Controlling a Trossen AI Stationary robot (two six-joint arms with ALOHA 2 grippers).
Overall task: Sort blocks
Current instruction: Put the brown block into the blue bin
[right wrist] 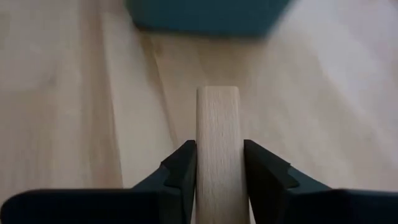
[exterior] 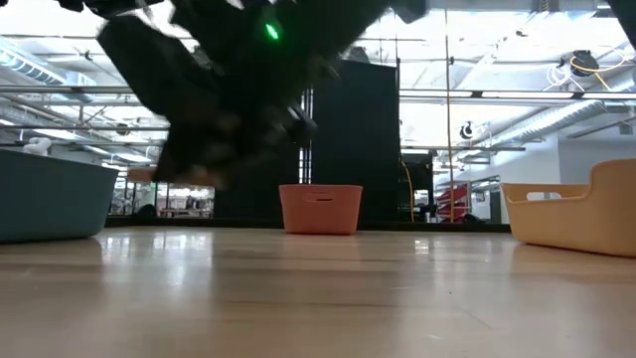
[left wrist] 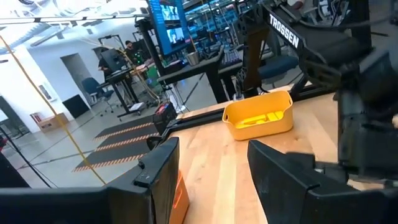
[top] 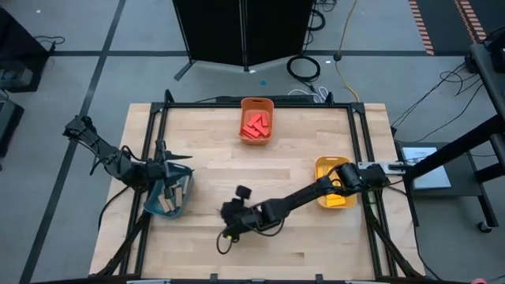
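The tan wooden block in my right gripper should be let go on top of the tan blocks in the teal bin (top: 177,186).
A tan wooden block (right wrist: 217,124) sits between the fingers of my right gripper (right wrist: 217,155), which is shut on it near the table's front middle (top: 226,232). My left gripper (top: 180,168) hangs open over the teal bin (top: 167,199) at the table's left, nothing between its fingers (left wrist: 211,180). That bin holds tan blocks (top: 175,197). Red blocks (top: 256,126) lie in the orange bin (top: 257,103) at the far middle. Yellow blocks (top: 338,199) lie in the yellow bin (top: 322,169) at the right. My right gripper pinches the tan block's two long sides (right wrist: 217,180) between its two fingers (right wrist: 180,171). The fingers lie along the block, whose free end (right wrist: 217,93) sticks out ahead of them toward the teal bin (right wrist: 205,15). The gripper slants downward; block is clear of the table.
A black frame (top: 162,110) runs around the wooden tabletop's (top: 300,252) edges. My right arm (top: 308,193) stretches across the table's right half from the yellow bin's side. Bare wood lies between the three bins. The low view shows the orange bin (exterior: 320,209) far off.
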